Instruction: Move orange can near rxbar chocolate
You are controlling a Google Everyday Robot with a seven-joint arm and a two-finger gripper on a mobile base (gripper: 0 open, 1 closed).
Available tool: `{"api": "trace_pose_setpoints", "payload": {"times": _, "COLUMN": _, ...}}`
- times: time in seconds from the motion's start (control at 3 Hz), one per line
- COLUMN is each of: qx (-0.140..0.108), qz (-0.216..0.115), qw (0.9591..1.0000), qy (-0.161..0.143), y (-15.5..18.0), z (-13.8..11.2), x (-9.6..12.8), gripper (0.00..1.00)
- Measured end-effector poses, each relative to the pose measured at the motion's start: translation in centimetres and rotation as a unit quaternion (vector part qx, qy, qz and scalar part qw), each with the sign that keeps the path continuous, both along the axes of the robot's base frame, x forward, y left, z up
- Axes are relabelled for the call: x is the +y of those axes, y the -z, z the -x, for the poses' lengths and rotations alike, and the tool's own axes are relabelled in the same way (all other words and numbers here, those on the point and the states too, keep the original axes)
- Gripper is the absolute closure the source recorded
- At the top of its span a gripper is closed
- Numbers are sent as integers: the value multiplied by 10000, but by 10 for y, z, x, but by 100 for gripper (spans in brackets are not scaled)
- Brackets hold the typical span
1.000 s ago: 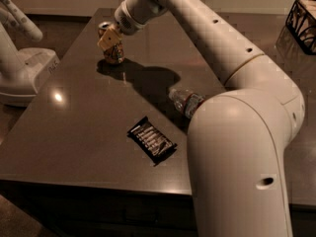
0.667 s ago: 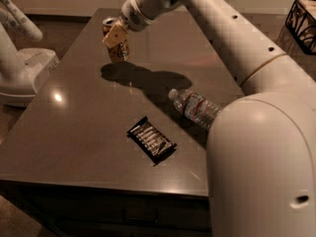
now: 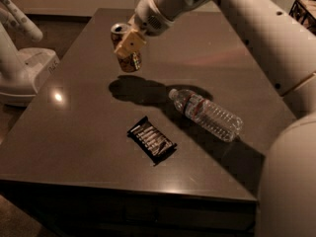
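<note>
Next, I set the orange can, now held tilted off the table, upright on the table [image 3: 130,109] just behind the rxbar chocolate with my gripper.
The orange can [image 3: 129,58] is tilted and held off the dark table, above the table's middle-left part. My gripper [image 3: 129,44] is shut on the orange can, one pale finger pad [image 3: 131,42] lying across its side. The can's silver top [image 3: 119,28] points up and left. The rxbar chocolate [image 3: 151,139] lies flat on the table in its black wrapper with pale stripes, nearer the front edge and below the can. The can's shadow falls on the table between them.
A clear plastic water bottle [image 3: 207,113] lies on its side right of the bar. A white robot base [image 3: 22,75] stands off the table's left edge. A dark wire basket [image 3: 302,11] sits at the far right. My arm spans the right side.
The gripper has lifted the orange can off the table and carried it toward the front and right, closer to the bar. The arm has swung aside, uncovering the bottle.
</note>
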State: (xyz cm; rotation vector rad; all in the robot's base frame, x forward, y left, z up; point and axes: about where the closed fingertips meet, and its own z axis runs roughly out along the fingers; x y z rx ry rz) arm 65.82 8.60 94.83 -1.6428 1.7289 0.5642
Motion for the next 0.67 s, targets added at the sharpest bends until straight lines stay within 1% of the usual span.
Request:
{"api": "trace_pose_setpoints", "payload": {"times": 0.33, "qx": 21, "qz": -4, "qw": 9988, "qy": -480, "y": 6, "z": 31, "x": -18, "gripper": 100}}
{"api": "trace_pose_setpoints", "payload": {"times": 0.67, "qx": 193, "qz": -114, "qw": 9961, "qy": -859, "y": 18, "z": 56, "x": -29, "gripper": 100}}
